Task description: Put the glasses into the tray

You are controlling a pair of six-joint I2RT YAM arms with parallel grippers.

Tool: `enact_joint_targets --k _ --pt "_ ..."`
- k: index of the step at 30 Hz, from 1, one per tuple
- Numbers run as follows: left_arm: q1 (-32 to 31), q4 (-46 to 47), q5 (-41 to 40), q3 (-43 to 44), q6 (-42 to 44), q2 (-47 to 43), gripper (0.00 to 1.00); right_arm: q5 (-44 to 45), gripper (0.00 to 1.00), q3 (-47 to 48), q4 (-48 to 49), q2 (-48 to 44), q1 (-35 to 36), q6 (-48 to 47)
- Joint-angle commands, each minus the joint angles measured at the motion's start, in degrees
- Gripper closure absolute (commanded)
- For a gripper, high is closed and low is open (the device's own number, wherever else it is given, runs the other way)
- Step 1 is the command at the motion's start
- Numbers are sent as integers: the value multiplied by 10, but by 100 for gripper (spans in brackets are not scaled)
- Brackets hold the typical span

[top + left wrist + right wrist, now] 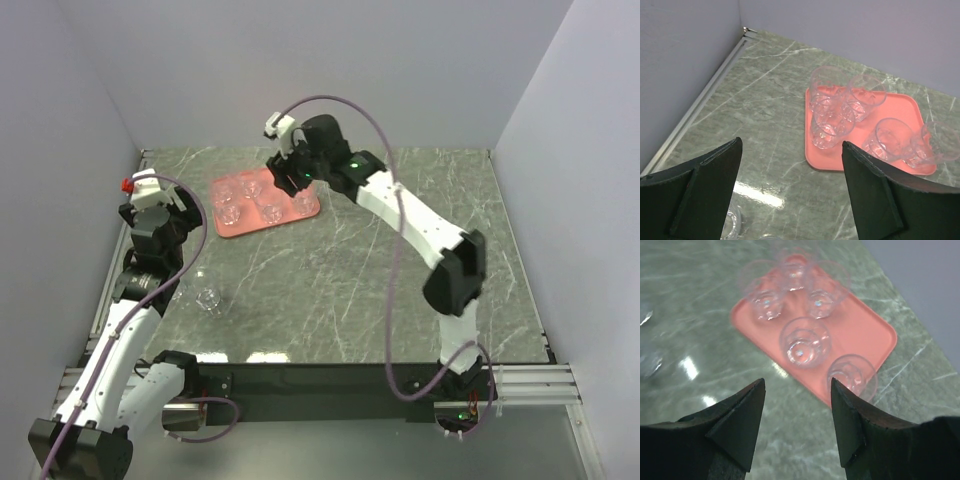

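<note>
The loose glass farther from the metal rail is next for my left gripper, which should go to it and close on that glass's rim [215, 279] [776, 238], away from its neighbour.
The salmon-red tray [250, 226] lies at the back left of the table. Several clear glasses stand in it, one of them [270, 210] near its middle. Two more glasses [207, 297] stand on the table by my left arm. My right gripper [283, 178] hovers open and empty over the tray's far right side. In the right wrist view [797, 385] it is above the tray [865, 330], close to one glass [852, 375]. My left gripper [168, 232] is open and empty in the left wrist view [791, 145], facing the tray [840, 160], with a loose glass [732, 222] below it.
The marble table [400, 280] has a metal rail [700, 107] along its left edge and grey walls close on three sides. My right arm [440, 250] stretches diagonally across the table from the near right.
</note>
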Motion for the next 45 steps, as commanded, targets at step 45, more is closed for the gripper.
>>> enact_joint_targets --k 45 --pt "2 -373 143 -1 -541 150 51 -260 38 -588 -2 -456 -257 -62"
